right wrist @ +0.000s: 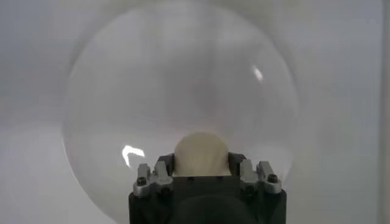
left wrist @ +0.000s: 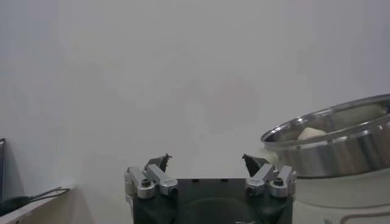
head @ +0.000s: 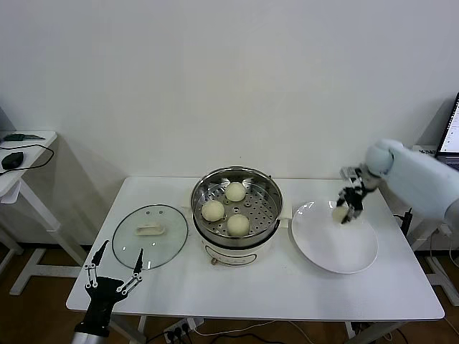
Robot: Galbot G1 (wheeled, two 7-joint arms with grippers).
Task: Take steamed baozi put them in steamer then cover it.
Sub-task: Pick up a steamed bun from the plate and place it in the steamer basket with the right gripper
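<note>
Next, my right gripper lets go of the fourth baozi on the steamer's bare tray spot [head: 258,205] that is nearest to the white plate. The baozi is now held just above that plate.
The steel steamer [head: 267,188] stands mid-table with three cream baozi [head: 213,210] on its perforated tray. My right gripper [head: 347,208] is shut on a fourth baozi [right wrist: 201,153], held a little above the white plate [head: 358,251]; the wrist view shows the bun wedged between the fingers with the plate [right wrist: 122,85] below. The glass cover [head: 168,244] with its cream handle lies flat left of the steamer. My left gripper [head: 115,269] hangs open at the table's front left edge, near the cover, holding nothing. The steamer's rim [left wrist: 341,134] shows in the left wrist view.
A side desk [head: 21,161] with a mouse and cable stands at the far left. A laptop edge [head: 450,136] shows at the far right. Bare white table [head: 287,287] runs along the front.
</note>
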